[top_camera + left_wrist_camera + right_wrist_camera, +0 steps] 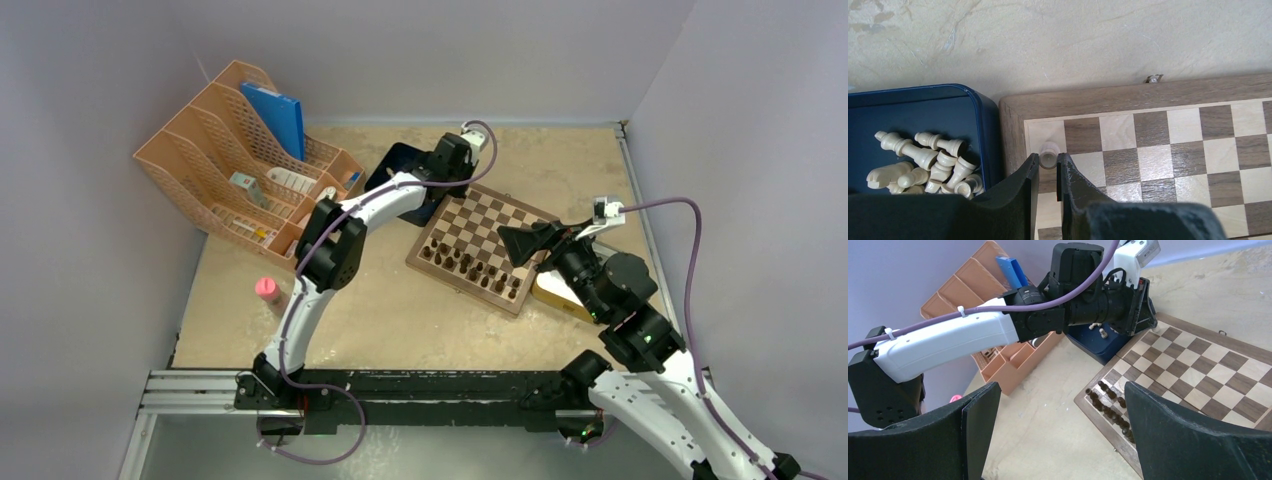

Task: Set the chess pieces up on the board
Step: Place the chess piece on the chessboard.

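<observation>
My left gripper is going to let go of the cream chess piece, now held upright over the board's corner, on the light corner square [475,192] [1046,137] next to the dark blue tray.
The board [480,240] lies mid-table, with dark brown pieces [470,268] in rows on its near side. In the left wrist view my left gripper [1048,162] is shut on a cream chess piece [1048,156], held upright over the board's [1128,95] corner squares by the rim. Several more cream pieces [923,160] lie heaped in the dark blue tray [923,105] beside that corner. My right gripper [1060,390] is open and empty, hovering above the board's [1198,370] right side, with the dark pieces [1110,407] below it.
An orange file organizer [240,170] stands at the back left. A small pink object [267,290] sits on the table near the left arm. A yellowish tray [555,290] lies partly under the right arm, by the board's near right corner.
</observation>
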`<state>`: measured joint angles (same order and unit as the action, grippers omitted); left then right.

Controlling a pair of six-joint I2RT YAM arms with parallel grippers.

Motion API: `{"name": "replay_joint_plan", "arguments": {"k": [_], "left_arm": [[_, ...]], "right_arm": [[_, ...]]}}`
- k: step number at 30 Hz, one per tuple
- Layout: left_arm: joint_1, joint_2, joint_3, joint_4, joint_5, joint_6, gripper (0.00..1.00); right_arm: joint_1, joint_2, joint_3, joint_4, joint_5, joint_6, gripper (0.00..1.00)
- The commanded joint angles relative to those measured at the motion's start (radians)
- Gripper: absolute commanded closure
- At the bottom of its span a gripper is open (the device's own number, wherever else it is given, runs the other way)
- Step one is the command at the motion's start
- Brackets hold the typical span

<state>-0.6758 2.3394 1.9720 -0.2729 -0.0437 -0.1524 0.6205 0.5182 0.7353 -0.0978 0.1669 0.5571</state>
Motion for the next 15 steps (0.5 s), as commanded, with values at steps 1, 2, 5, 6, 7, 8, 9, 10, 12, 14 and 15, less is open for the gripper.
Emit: {"name": "replay_joint_plan", "arguments": {"k": [1,2,5,6,7,8,9,10,12,14,15], "left_arm": [[-0.004,0.002,0.050,0.071,-0.015,0.036,0.90],[-0.005,0.005,0.049,0.074,-0.018,0.040,0.90],[-0.004,0.015,0.050,0.086,-0.032,0.053,0.90],[-0.004,0.019,0.052,0.086,-0.033,0.055,0.90],[-0.004,0.022,0.054,0.087,-0.032,0.055,0.90],[-0.004,0.023,0.054,0.087,-0.028,0.055,0.90],[-0.004,0.024,0.054,0.087,-0.026,0.056,0.90],[-0.004,0.026,0.054,0.087,-0.027,0.057,0.89],[-0.004,0.029,0.053,0.087,-0.034,0.057,0.89],[-0.004,0.033,0.054,0.089,-0.035,0.059,0.88],[-0.004,0.034,0.054,0.088,-0.034,0.060,0.88]], "right_arm": [[-0.004,-0.004,0.022,0.023,0.021,0.002,0.05],[-0.004,-0.003,0.024,0.023,0.021,0.000,0.05],[-0.004,0.001,0.028,0.022,0.020,-0.002,0.05],[-0.004,0.002,0.028,0.025,0.019,-0.001,0.05],[-0.004,0.003,0.026,0.028,0.019,-0.001,0.05],[-0.004,0.003,0.025,0.029,0.020,0.002,0.05],[-0.003,0.003,0.023,0.029,0.019,0.004,0.05],[-0.003,0.001,0.020,0.028,0.020,0.006,0.05],[-0.004,-0.001,0.013,0.030,0.019,0.009,0.05],[-0.004,-0.003,0.012,0.033,0.019,0.009,0.05],[-0.004,-0.002,0.012,0.033,0.019,0.007,0.05]]}}
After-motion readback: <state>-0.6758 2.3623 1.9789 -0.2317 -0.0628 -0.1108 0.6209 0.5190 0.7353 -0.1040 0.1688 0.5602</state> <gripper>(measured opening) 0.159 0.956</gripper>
